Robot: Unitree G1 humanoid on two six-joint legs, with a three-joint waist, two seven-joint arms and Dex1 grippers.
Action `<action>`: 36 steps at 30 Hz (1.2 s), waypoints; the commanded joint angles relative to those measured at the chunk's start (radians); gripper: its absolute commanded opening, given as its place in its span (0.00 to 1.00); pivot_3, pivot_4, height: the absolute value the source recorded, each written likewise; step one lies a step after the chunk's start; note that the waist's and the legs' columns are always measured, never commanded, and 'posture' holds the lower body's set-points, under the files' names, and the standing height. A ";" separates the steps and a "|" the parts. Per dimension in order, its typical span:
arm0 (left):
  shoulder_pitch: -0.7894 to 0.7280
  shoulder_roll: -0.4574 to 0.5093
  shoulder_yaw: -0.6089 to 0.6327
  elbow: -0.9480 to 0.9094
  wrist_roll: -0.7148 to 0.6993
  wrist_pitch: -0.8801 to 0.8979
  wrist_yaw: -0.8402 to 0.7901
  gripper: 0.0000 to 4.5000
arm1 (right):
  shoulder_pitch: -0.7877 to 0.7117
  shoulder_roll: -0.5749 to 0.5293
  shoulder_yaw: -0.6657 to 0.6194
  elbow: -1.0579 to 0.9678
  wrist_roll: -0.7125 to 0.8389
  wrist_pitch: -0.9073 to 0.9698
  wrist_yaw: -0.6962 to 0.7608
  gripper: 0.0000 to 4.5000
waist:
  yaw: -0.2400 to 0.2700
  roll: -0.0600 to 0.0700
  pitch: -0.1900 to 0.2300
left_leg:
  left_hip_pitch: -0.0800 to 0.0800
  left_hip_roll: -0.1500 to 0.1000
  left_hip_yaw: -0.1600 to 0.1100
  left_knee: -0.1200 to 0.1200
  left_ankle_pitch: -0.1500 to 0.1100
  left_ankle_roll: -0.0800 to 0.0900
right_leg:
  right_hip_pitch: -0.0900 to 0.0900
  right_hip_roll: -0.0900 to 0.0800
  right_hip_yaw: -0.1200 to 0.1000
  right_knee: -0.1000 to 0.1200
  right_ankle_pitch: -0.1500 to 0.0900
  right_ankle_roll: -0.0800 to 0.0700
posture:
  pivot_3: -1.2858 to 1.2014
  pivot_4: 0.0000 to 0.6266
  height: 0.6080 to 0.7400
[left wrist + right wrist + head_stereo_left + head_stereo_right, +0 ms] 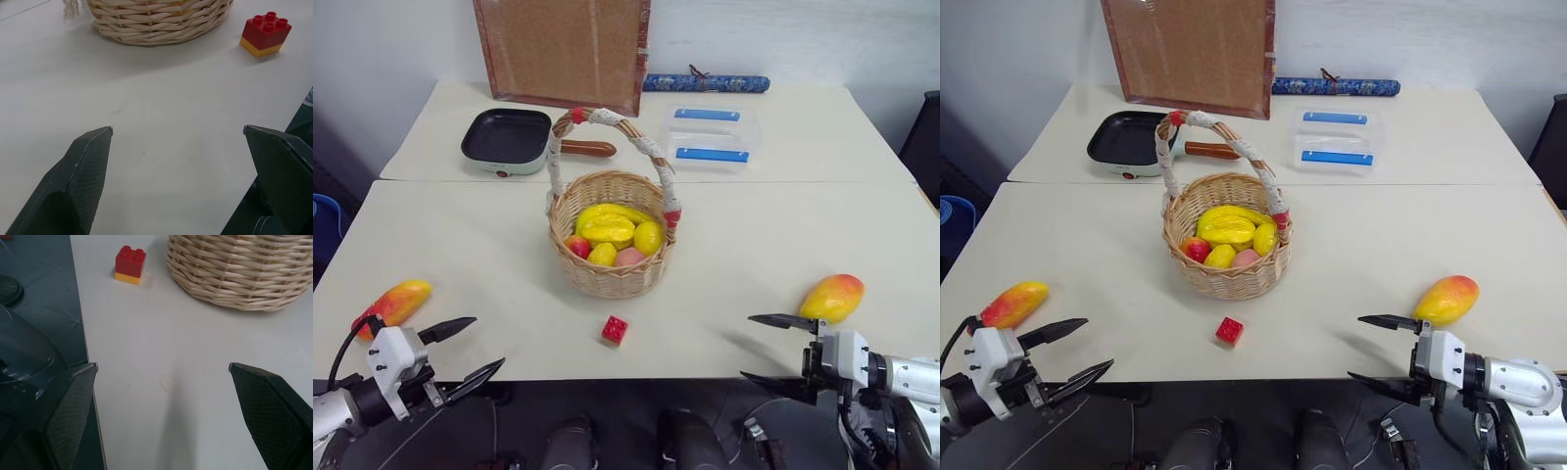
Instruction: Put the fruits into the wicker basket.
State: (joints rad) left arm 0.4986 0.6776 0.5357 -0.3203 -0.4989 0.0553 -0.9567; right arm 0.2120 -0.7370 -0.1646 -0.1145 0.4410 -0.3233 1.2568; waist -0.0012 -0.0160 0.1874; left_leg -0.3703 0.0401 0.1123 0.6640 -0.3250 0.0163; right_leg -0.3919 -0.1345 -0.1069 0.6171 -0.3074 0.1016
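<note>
The robot's right gripper will close on the near and far sides (614,331) (129,266) of the little red cube in front of the wicker basket.
Two fruits lie on the white table: one mango (393,303) at the front left, the other mango (832,298) at the front right. Between them, mid-table, stands the wicker basket (612,279) with its tall handle, holding several small yellow and pink fruits (607,228). My left gripper (487,342) is open and empty at the table's front edge, just right of the left mango. My right gripper (748,346) is also open and empty, just left of and nearer than the right mango. Both wrist views look toward the basket wall (161,22) (244,269).
A small red cube (615,329) sits in front of the basket. On the far table are a black pan (506,140), a clear box with blue strips (709,137), a cork board (563,49) against the wall and a blue roll (705,83).
</note>
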 commanded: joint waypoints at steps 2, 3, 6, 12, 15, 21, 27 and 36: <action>0.009 -0.002 0.023 -0.042 -0.032 0.004 -0.012 1.00 | -0.009 -0.002 0.019 -0.084 0.036 0.067 -0.021 0.99 | 0.000 0.000 0.000 | 0.000 0.000 0.001 0.000 0.000 0.000 | 0.000 0.000 0.000 0.000 0.000 0.000 | 0.52 0.24 1.00; 0.013 0.010 0.022 -0.059 -0.061 0.045 -0.017 1.00 | -0.028 0.001 0.035 -0.130 0.060 0.122 -0.043 0.99 | 0.000 0.000 0.000 | 0.000 0.000 0.001 0.000 0.000 0.000 | 0.000 0.000 0.000 0.000 0.000 0.000 | 0.52 0.24 1.00; -0.005 0.036 0.018 -0.110 -0.135 0.141 -0.019 1.00 | -0.095 0.016 0.119 -0.282 0.120 0.284 -0.106 0.99 | -0.004 0.000 0.000 | 0.000 0.002 0.001 0.001 0.000 0.000 | -0.001 -0.001 0.002 0.001 -0.001 -0.002 | 0.52 0.24 1.00; -0.071 0.073 -0.044 -0.189 -0.132 0.171 -0.044 1.00 | -0.284 0.097 0.383 -0.347 0.017 0.510 -0.202 0.99 | -0.001 0.000 0.000 | 0.000 0.006 0.000 0.001 0.000 -0.008 | -0.003 0.001 0.000 0.004 -0.001 -0.006 | 0.52 0.24 1.00; -0.092 0.081 -0.063 -0.204 -0.132 0.190 -0.048 1.00 | -0.380 0.165 0.498 -0.284 -0.065 0.590 -0.244 0.99 | -0.003 -0.001 0.000 | 0.000 0.006 0.000 0.001 -0.001 -0.008 | -0.004 0.002 -0.001 0.006 -0.001 -0.006 | 0.52 0.24 1.00; -0.073 0.101 -0.032 -0.246 -0.151 0.219 -0.067 1.00 | -0.492 0.296 0.603 -0.141 -0.189 0.641 -0.332 0.99 | -0.009 -0.001 -0.001 | -0.001 0.006 0.004 0.002 -0.001 -0.007 | -0.006 0.002 -0.004 0.007 -0.001 -0.006 | 0.52 0.24 1.00; -0.038 0.109 0.020 -0.277 -0.160 0.244 -0.077 1.00 | -0.522 0.400 0.657 -0.041 -0.246 0.598 -0.346 0.99 | -0.021 -0.001 -0.001 | -0.001 0.007 0.005 0.002 -0.001 -0.008 | -0.008 0.003 -0.006 0.010 -0.001 -0.006 | 0.52 0.24 1.00; -0.084 0.099 -0.026 -0.295 -0.162 0.262 -0.063 1.00 | -0.514 0.382 0.594 0.010 -0.188 0.518 -0.230 0.41 | -0.025 -0.002 -0.001 | -0.001 0.007 0.005 0.002 -0.001 -0.008 | -0.009 0.003 -0.006 0.010 -0.001 -0.006 | 0.52 0.24 1.00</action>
State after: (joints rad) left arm 0.4288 0.7808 0.5264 -0.5890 -0.6419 0.3236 -1.0252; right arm -0.3180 -0.3393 0.4626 -0.0709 0.2076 0.2286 0.9800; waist -0.0262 -0.0176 0.1866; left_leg -0.3712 0.0468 0.1175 0.6657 -0.3265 0.0084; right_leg -0.4005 -0.1313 -0.1131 0.6269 -0.3087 0.0960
